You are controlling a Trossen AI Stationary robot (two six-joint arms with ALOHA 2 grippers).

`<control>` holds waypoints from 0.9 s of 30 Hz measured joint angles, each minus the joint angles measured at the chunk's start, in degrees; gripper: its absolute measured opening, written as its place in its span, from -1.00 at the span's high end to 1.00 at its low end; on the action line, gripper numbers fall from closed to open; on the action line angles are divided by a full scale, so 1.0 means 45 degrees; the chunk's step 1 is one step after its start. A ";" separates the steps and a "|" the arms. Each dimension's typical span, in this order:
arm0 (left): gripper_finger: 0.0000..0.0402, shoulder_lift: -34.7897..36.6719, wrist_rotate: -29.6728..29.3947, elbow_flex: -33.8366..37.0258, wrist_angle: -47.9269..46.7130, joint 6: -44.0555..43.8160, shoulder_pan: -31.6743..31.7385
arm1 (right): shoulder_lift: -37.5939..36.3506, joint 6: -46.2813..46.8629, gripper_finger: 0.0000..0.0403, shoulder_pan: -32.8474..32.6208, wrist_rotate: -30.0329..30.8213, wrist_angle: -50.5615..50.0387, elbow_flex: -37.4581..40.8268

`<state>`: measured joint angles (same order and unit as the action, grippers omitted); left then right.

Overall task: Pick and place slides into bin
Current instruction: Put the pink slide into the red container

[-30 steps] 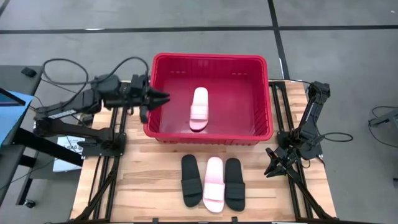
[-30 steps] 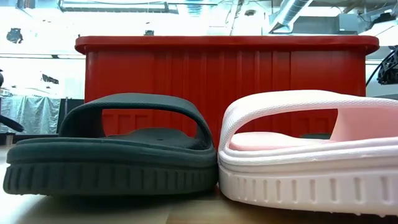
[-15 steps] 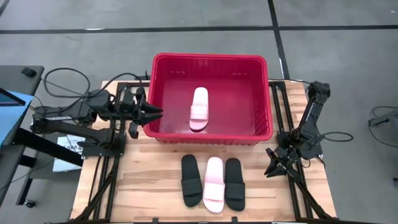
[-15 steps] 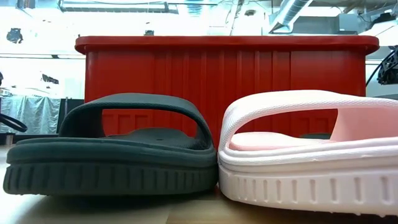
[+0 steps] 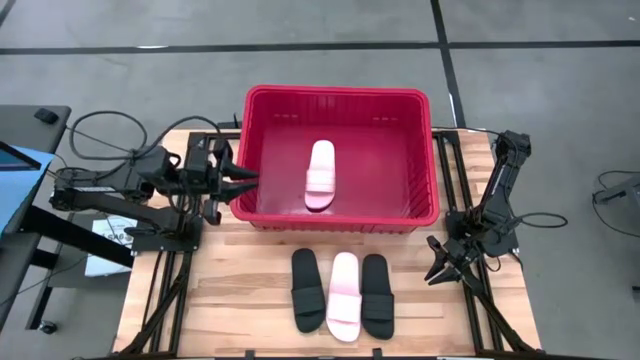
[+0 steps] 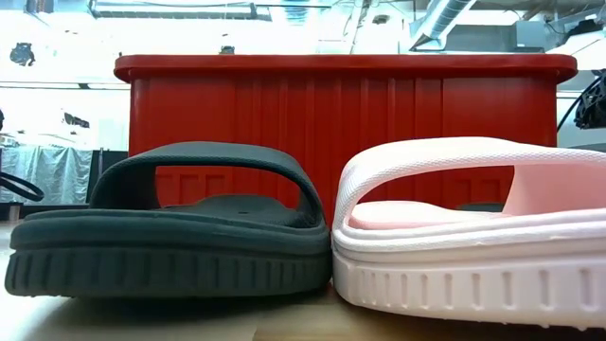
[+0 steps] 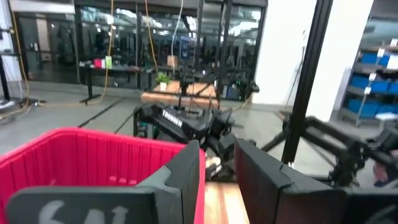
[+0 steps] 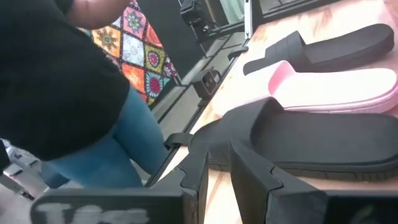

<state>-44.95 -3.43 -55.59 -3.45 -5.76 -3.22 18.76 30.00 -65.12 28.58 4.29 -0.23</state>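
Observation:
My right gripper closes next on the heel edge [image 5: 356,267] [image 8: 378,106] of the pink slide between the two black slides, on the side toward that same gripper.
The red bin [image 5: 340,92] stands at the table's far middle, with one pale pink slide [image 5: 321,175] lying sole down on its floor. Three slides lie side by side on the table in front of it: a black one [image 5: 307,290], a pink one [image 5: 344,295] and a black one [image 5: 376,293]. My left gripper [image 5: 252,178] hovers level, its fingertips just over the bin's left rim, open and empty. My right gripper [image 5: 436,270] waits at the table's right edge, pointing at the nearest black slide [image 8: 311,143], with a narrow gap between its fingers and nothing in it.
The low view shows the black slide [image 6: 170,237] and the pink slide [image 6: 473,237] close up, with the bin's wall [image 6: 341,123] behind them. A person in a dark top and jeans [image 8: 62,93] stands at the table's near side. Bare wood lies left of the slides.
My left gripper has drawn back toward the table's left and near edges and a little down. It points level over the bin's rim, toward the right arm. The slides and the bin have kept still.

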 joint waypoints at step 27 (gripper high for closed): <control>0.55 -0.0010 -0.1013 0.0000 0.0557 -0.1576 0.0005 | 0.0953 0.1715 0.72 0.0083 0.0627 0.7577 -0.1863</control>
<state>-44.99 -7.99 -55.59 -0.94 -12.85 -3.20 23.05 37.71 -64.75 31.40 38.39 -8.61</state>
